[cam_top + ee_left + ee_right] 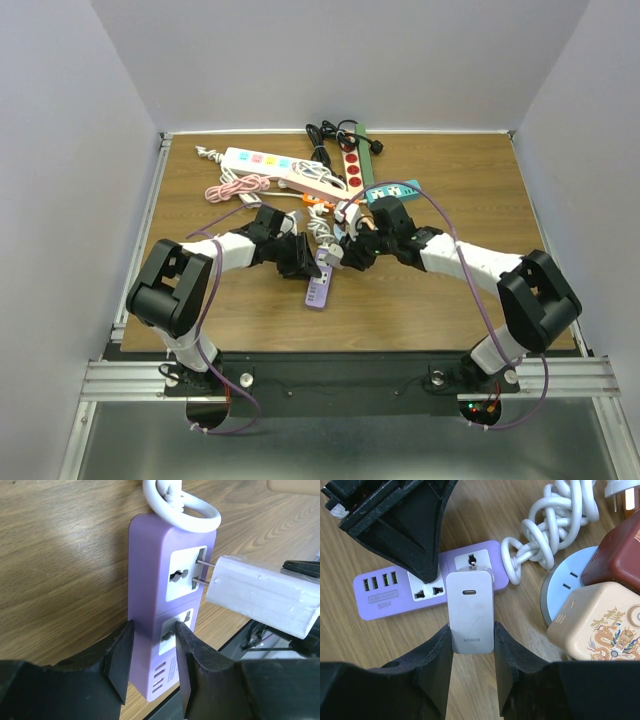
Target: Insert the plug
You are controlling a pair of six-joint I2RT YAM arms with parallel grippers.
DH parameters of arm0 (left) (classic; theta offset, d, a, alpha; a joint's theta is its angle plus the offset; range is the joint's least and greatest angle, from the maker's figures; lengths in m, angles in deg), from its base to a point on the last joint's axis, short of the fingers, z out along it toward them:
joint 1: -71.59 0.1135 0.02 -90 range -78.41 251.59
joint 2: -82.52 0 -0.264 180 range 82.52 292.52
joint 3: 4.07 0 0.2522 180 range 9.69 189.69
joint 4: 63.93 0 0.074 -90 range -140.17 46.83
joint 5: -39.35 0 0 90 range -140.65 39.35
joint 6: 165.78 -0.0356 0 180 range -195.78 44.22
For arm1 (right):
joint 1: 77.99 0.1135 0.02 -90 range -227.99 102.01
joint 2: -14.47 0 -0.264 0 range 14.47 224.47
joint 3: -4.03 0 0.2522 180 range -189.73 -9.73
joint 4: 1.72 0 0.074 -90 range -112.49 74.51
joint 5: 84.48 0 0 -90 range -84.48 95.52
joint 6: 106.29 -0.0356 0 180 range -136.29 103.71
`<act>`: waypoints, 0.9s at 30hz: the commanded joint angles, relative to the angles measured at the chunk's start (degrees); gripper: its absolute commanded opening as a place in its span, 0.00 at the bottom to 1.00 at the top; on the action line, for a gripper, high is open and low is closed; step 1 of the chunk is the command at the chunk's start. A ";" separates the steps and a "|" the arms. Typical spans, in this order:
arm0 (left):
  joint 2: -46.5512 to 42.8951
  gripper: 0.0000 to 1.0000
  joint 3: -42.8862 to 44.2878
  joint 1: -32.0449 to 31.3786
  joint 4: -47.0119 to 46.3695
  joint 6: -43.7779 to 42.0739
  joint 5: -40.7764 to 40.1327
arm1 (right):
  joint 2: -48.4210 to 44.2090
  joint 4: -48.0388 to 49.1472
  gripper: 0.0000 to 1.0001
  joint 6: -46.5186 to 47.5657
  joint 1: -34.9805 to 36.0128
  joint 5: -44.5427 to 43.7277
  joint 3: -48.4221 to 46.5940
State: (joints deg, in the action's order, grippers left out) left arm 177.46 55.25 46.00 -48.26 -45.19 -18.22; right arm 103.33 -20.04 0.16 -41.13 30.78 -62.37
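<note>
The plug's pins are shallow in the far socket and my left gripper is nearer the USB end of the power strip, so it should grip the power strip (146, 582) next to that socket.
A purple power strip (318, 285) lies on the wooden table between the two arms. My left gripper (153, 630) is shut on its USB end, one finger on the strip's socket face and the other against its underside. The plug is a white charger block (472, 610), and my right gripper (472, 630) is shut on it. Its two metal prongs (202, 575) point at the strip's far socket, with their tips at the socket holes and most of their length still showing. The plug (262, 597) stands tilted over the strip (380, 592).
The strip's knotted white cable (550, 525) lies behind it, beside a round light blue socket (560, 590), a beige cube adapter (600, 625) and a dark red one (615, 555). Farther back are a white power strip (265, 165), a red one (352, 165) and a teal one (392, 190).
</note>
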 commanded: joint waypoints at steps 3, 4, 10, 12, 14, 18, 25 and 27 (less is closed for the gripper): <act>5.26 0.44 -1.53 0.18 13.47 -9.05 -15.73 | 3.15 -7.56 0.02 1.83 1.02 -4.16 -3.78; 5.17 0.43 -1.53 0.10 13.21 -9.14 -15.38 | 3.51 -7.83 0.02 1.92 1.28 -4.42 -4.31; 4.12 0.37 -0.04 -0.17 13.20 -10.64 -16.43 | 6.32 -10.56 0.02 2.36 1.99 -5.57 -6.77; 3.77 0.37 0.23 -0.17 13.12 -10.73 -16.34 | 6.76 -11.43 0.02 2.45 2.16 -6.27 -7.82; 3.15 0.37 -0.03 -0.17 12.16 -10.73 -15.82 | 7.46 -12.14 0.02 2.62 2.51 -7.06 -8.44; 3.32 0.43 0.05 -0.17 10.48 -11.25 -15.20 | 8.00 -14.95 0.02 2.89 3.56 -9.26 -10.37; 4.91 0.56 1.02 -0.17 8.20 -11.16 -13.62 | 7.56 -19.26 0.02 2.71 4.71 -11.28 -12.39; 5.08 0.59 2.24 -0.17 8.11 -11.69 -13.79 | 7.64 -20.66 0.02 2.54 4.89 -11.89 -12.83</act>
State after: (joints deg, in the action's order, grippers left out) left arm 178.31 58.23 45.68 -44.30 -51.80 -19.42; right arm 108.64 -35.17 2.04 -37.48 22.37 -74.22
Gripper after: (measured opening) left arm 0.571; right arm 0.394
